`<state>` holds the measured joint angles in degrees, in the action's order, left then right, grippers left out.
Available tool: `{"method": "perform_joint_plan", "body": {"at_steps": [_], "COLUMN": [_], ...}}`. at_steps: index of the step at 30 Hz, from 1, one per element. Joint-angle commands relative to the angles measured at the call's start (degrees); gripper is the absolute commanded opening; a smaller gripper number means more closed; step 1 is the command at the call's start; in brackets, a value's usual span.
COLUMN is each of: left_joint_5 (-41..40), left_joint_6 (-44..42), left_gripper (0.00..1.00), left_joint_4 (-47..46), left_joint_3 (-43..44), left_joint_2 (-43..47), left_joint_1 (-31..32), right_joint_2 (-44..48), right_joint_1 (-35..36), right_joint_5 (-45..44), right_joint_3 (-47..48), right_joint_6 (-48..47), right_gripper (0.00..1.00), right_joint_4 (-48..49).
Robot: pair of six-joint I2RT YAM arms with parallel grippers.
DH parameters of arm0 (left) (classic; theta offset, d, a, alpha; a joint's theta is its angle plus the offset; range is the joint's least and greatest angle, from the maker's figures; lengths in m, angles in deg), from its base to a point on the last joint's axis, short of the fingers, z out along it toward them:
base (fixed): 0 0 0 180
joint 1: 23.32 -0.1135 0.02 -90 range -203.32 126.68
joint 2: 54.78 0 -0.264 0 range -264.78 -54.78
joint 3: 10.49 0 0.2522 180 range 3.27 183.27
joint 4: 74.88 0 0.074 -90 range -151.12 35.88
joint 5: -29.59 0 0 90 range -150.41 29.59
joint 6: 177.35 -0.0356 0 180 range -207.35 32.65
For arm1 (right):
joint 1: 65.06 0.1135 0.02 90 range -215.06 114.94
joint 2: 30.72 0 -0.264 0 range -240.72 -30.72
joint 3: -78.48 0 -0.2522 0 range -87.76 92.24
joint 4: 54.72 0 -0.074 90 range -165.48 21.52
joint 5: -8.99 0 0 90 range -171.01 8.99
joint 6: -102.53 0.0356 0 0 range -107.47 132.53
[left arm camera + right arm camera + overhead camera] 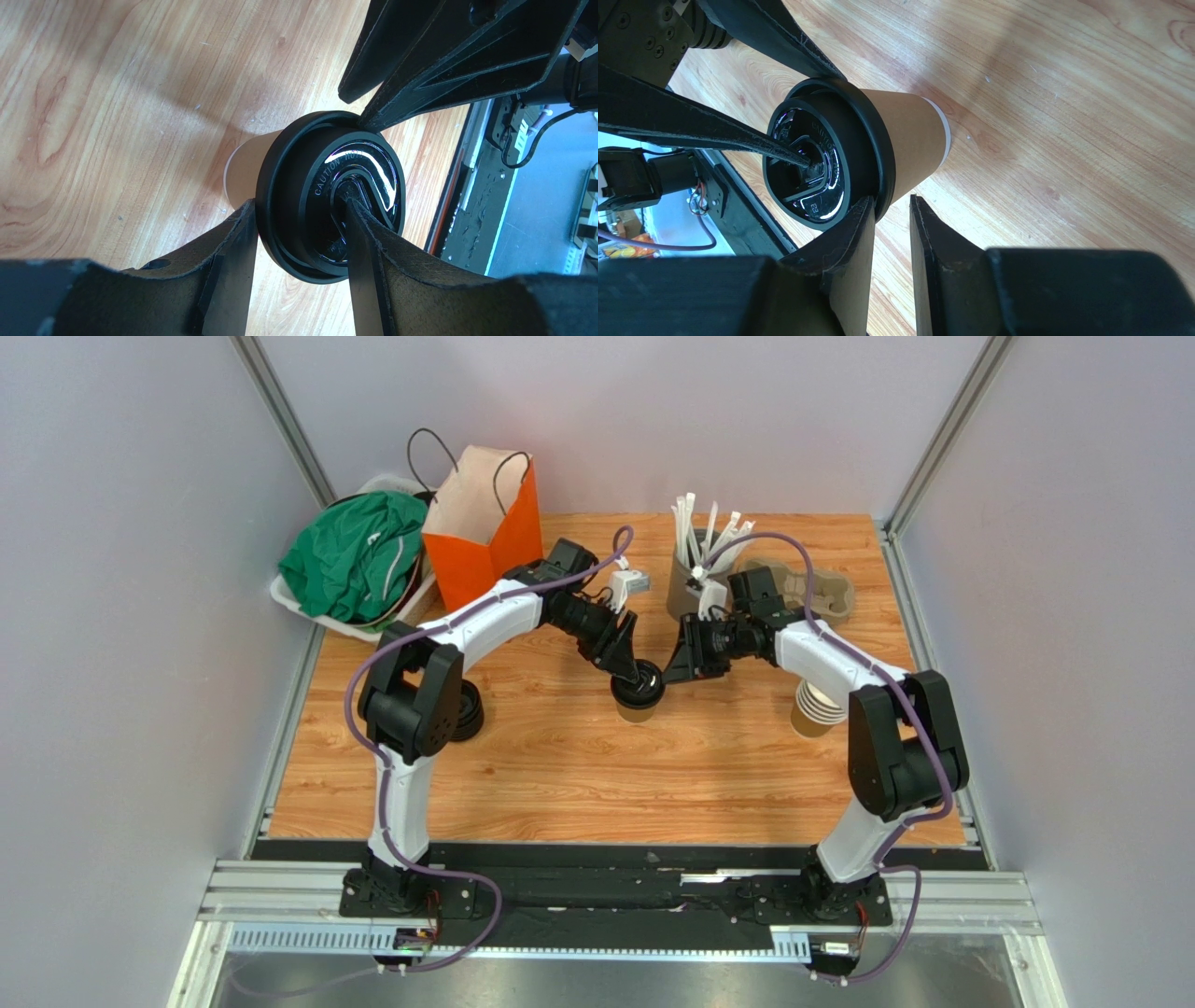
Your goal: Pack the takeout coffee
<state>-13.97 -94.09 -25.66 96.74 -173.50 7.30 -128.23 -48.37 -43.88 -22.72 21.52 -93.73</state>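
Note:
The black lid's rim (657, 695) (864, 215) is on the takeout coffee. I close my right gripper on it next, at the side that faces away from my left gripper.
The takeout coffee is a tan paper cup (638, 706) standing mid-table with a round black lid (641, 682) on its top. My left gripper (631, 667) comes at it from the far left. In the left wrist view the left gripper (298, 210) is shut on the lid (316, 161), one finger outside the rim and the other pressed into the top recess. The cup wall (246, 164) shows behind. My right gripper (891, 203) sits beside the cup (913, 140), slightly open and holding nothing, its left finger touching the lid rim (868, 133).
An orange paper bag (484, 525) stands at the back left beside a white bin with green cloth (358, 560). A grey cup of white straws (697, 560) and a cardboard carrier (825, 595) are at the back right. Stacked tan cups (814, 707) stand right, black lids (470, 711) left.

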Motion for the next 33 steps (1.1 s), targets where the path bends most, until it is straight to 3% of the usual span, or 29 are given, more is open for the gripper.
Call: {"method": "perform_joint_plan", "body": {"at_steps": [1,8,14,33], "left_joint_5": [-8.73,-8.82,-8.56,-10.57], "left_joint_6": [-6.35,-6.44,-6.0,-4.51], "left_gripper": [0.53,0.53,0.53,0.53], "left_joint_4": [5.49,5.32,5.23,4.44], "left_joint_3": [-3.82,-4.09,-3.91,-3.56], "left_joint_2": [-3.8,-3.63,-3.28,-3.63], "left_joint_1": [2.17,2.17,2.17,2.17], "right_joint_2": [-1.02,3.03,-0.3,-1.98], "right_joint_1": [0.36,0.28,0.36,3.35], "right_joint_5": [-12.25,-10.14,-7.16,-6.19], "right_joint_3": [0.53,5.18,10.02,5.72], "right_joint_6": [-4.25,-5.83,-3.99,-5.92], "right_gripper": [0.28,0.3,0.31,0.31], "right_joint_4": [0.82,-0.85,-0.94,-1.37]}}
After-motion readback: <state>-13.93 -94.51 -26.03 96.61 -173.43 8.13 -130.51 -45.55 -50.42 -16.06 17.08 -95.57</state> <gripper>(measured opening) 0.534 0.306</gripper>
